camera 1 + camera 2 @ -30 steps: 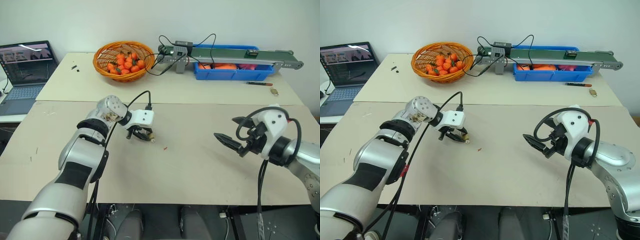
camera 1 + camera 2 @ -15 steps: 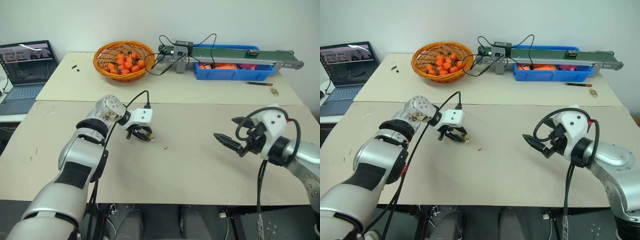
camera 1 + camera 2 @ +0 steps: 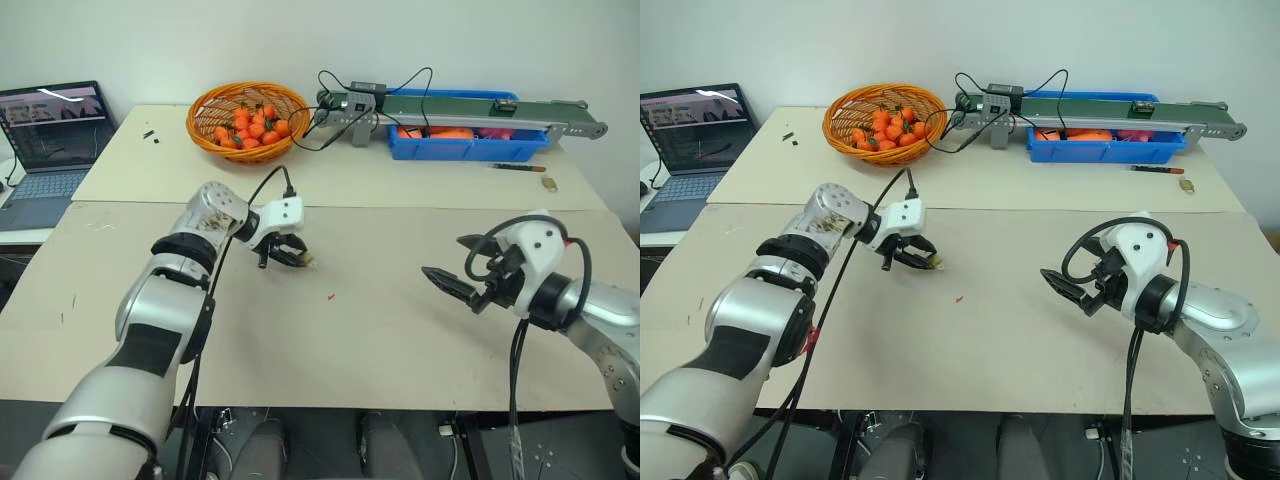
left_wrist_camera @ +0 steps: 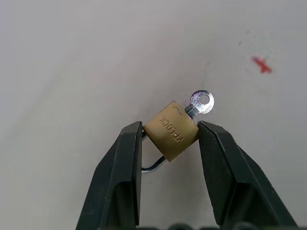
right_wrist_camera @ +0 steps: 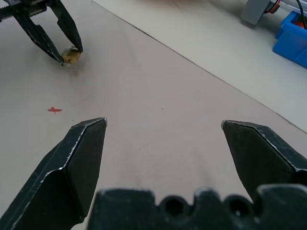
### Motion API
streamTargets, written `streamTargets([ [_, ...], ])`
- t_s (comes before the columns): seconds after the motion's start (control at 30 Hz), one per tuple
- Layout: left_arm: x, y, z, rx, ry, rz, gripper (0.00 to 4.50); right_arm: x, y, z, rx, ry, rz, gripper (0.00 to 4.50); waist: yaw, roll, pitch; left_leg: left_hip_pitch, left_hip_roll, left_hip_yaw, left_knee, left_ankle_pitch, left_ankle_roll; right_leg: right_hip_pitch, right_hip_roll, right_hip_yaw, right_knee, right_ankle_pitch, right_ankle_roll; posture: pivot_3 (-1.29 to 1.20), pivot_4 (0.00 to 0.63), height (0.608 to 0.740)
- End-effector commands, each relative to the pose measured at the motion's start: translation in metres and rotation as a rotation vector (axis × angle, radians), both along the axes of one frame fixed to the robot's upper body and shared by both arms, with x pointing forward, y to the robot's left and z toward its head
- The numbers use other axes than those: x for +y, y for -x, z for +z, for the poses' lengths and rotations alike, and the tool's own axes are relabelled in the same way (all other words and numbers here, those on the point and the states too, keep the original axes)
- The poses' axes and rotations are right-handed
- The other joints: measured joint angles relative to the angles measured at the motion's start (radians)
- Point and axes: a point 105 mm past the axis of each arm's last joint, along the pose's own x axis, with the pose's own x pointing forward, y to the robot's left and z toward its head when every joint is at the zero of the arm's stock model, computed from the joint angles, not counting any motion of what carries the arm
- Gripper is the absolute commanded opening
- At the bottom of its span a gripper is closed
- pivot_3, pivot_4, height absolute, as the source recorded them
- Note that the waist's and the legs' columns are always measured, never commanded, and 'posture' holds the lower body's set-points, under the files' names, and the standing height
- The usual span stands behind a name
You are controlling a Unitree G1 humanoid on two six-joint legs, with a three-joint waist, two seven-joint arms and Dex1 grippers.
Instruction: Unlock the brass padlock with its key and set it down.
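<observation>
The left gripper pinches the brass padlock crooked by its corners; I should set it down, open, then grip it squarely by its flat sides (image 4: 183, 145).
The brass padlock (image 4: 171, 135) is pinched between the two black fingers of my left gripper (image 4: 170, 127), held a little above the table's middle left. The key (image 4: 201, 101) sticks out of the padlock's body, its round silver bow pointing away from the fingers. The thin silver shackle (image 4: 152, 166) curves back toward the left finger. From the head, the left gripper (image 3: 295, 258) points down and to the right with the padlock (image 3: 308, 262) at its tips. My right gripper (image 3: 447, 283) hovers open and empty over the table's right side, aimed toward the left gripper.
A small red mark (image 3: 331, 296) lies on the table just right of the left gripper. At the back are an orange basket of mandarins (image 3: 247, 118), a conveyor (image 3: 470, 105), a blue bin (image 3: 465, 148), a pen (image 3: 517, 167) and a small brass item (image 3: 549, 182). A laptop (image 3: 50, 140) sits far left.
My left wrist has rolled and the gripper has edged up and away from me, still holding the padlock. The right arm has shifted slightly to the left.
</observation>
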Motion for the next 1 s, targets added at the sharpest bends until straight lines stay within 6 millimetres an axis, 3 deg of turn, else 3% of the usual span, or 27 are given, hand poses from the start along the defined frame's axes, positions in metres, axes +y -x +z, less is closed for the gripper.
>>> streamTargets([
  [0.03,-0.013,0.004,-0.005,-0.027,-0.001,0.006,1.27,0.003,0.0,0.013,-0.076,0.0,0.009,4.5,0.001,0.001,-0.001,0.001,0.0,0.0,0.0,0.0,0.0,0.001,0.0,0.0,0.0,0.0,0.0,0.0,0.15,0.717],
  [0.17,-0.022,0.021,-0.007,0.026,0.07,0.079,1.27,0.004,0.0,0.012,-0.078,-0.004,0.01,4.5,0.006,0.001,-0.001,0.003,0.0,0.0,0.0,0.0,0.0,0.003,0.0,0.0,0.0,0.0,0.0,0.0,0.15,0.717],
  [0.3,-0.014,0.027,-0.009,0.032,0.053,0.172,1.27,0.004,-0.001,0.01,-0.077,-0.002,0.011,4.5,0.006,0.002,-0.001,0.002,0.0,0.0,0.0,0.0,0.0,0.002,0.0,0.0,0.0,0.0,0.0,0.0,0.15,0.717],
  [0.37,-0.008,0.026,-0.009,0.037,0.04,0.205,2.27,0.005,-0.001,0.01,-0.077,-0.001,0.013,4.5,0.004,0.002,-0.001,0.004,0.0,0.0,0.0,0.0,0.0,0.003,0.0,0.0,0.0,0.0,0.0,0.0,0.15,0.717],
  [0.57,-0.001,0.018,-0.002,-0.001,0.01,0.219,4.41,0.005,-0.002,0.01,-0.079,0.0,0.015,4.5,-0.003,0.002,-0.001,0.005,0.0,0.0,0.0,0.0,0.0,0.003,0.0,0.001,0.0,-0.002,0.003,0.0,0.15,0.717],
  [0.77,-0.005,0.022,0.005,-0.015,0.018,0.137,4.49,0.005,-0.002,0.01,-0.079,-0.001,0.012,4.5,-0.003,0.002,-0.001,0.004,0.0,0.001,0.0,0.0,0.0,0.003,0.0,0.001,0.0,-0.001,0.002,0.0,0.15,0.717],
  [0.93,-0.014,0.036,0.018,-0.023,0.08,-0.048,4.49,0.005,-0.002,0.01,-0.08,-0.003,0.01,4.5,0.0,0.001,-0.001,0.003,0.0,0.0,0.0,0.0,0.0,0.002,0.0,0.001,0.0,-0.001,0.001,0.0,0.15,0.717],
  [1.0,-0.009,0.037,0.019,-0.046,0.063,-0.105,4.49,0.006,-0.002,0.01,-0.081,-0.004,0.011,4.5,0.0,0.001,-0.001,0.003,0.0,0.0,0.0,0.0,0.0,0.002,0.0,0.001,-0.001,0.0,0.001,0.0,0.15,0.717],
])
